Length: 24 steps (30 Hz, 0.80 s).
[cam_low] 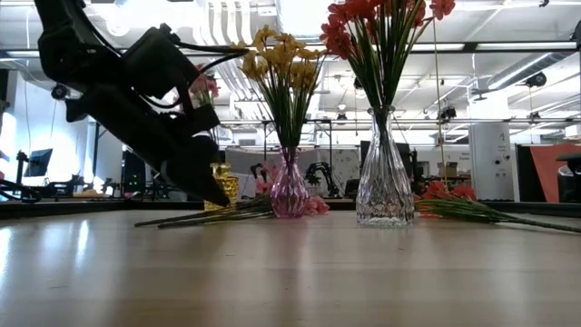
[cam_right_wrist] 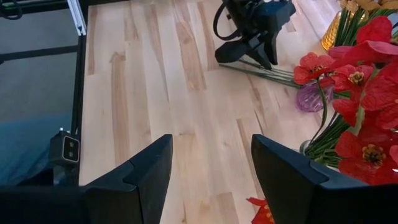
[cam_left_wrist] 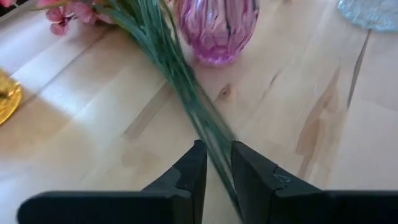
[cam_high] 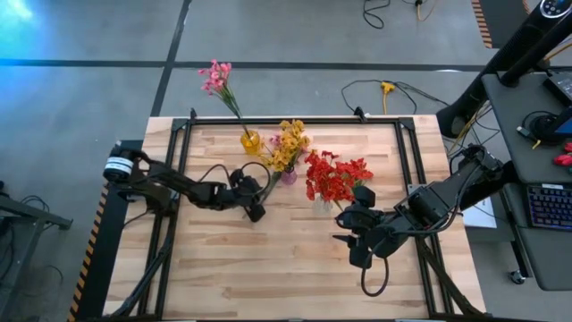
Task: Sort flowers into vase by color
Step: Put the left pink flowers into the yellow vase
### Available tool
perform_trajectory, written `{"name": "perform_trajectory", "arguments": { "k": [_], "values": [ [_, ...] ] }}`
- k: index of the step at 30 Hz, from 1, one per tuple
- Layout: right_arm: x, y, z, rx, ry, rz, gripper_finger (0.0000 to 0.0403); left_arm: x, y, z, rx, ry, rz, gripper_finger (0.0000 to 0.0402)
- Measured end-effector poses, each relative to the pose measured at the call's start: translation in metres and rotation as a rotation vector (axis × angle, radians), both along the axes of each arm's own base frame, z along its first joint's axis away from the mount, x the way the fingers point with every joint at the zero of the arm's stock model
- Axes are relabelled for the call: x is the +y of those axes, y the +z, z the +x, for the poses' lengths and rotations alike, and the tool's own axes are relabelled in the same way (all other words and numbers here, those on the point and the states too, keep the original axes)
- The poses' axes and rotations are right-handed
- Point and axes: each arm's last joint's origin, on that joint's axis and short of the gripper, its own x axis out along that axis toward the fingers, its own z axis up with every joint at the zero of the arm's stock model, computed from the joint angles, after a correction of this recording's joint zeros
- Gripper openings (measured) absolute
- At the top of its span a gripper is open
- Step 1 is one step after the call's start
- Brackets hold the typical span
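Note:
The green stems of neighboring pink sprays are bunched at my left gripper's fingers, so next I open and pinch a single spray's stem (cam_left_wrist: 216, 149) before I lift.
A bunch of pink flowers (cam_left_wrist: 62, 9) lies on the table beside the pink vase (cam_left_wrist: 217, 28), and my left gripper (cam_left_wrist: 217, 152) is just above its green stems (cam_low: 182, 218). That vase holds yellow flowers (cam_high: 288, 143). Red flowers (cam_high: 335, 177) stand in the clear vase (cam_low: 385, 195), and a pink spray (cam_high: 216, 76) stands in the yellow vase (cam_high: 250, 139). More red flowers (cam_low: 454, 195) lie on the table at the right. My right gripper (cam_right_wrist: 211, 149) hangs open over the table, right of the clear vase. My left gripper, its two fingers a little apart, hovers over the bundle of thin green stems (cam_left_wrist: 211, 134), partway along them, short of their free ends. The fingers slant down from the table's left side. The stems (cam_right_wrist: 261, 73) lie low along the table, with the blossoms beside the pink vase.
A black frame rail (cam_high: 295, 121) runs round the table top. The three vases stand close together at the table's far middle. Bare wood (cam_high: 268, 268) stretches across the near half. A desk with a keyboard (cam_high: 545, 206) stands to the right of the table.

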Motion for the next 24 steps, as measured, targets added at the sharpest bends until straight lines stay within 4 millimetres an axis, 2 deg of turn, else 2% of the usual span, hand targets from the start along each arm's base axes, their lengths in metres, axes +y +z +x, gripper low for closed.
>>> {"name": "perform_trajectory", "arguments": {
  "k": [3,7,10,16,24],
  "values": [
    [0.0,0.0,0.0,0.0,0.0,0.0,0.021,0.001,0.003,-0.004,0.017,0.023,0.001,0.0045],
    [0.0,0.0,0.0,0.0,0.0,0.0,0.021,0.001,0.007,-0.009,0.035,0.052,0.012,0.0009],
    [0.0,0.0,0.0,-0.001,0.0,0.001,0.021,0.001,0.01,-0.009,0.017,0.059,-0.005,0.001],
    [0.0,0.0,0.0,-0.001,0.0,0.001,0.021,-0.001,0.008,-0.019,0.132,-0.002,-0.055,0.0078],
    [0.0,0.0,0.0,0.0,0.002,-0.002,0.021,-0.009,0.009,-0.022,0.145,-0.106,-0.064,0.0185]
  ]
}}
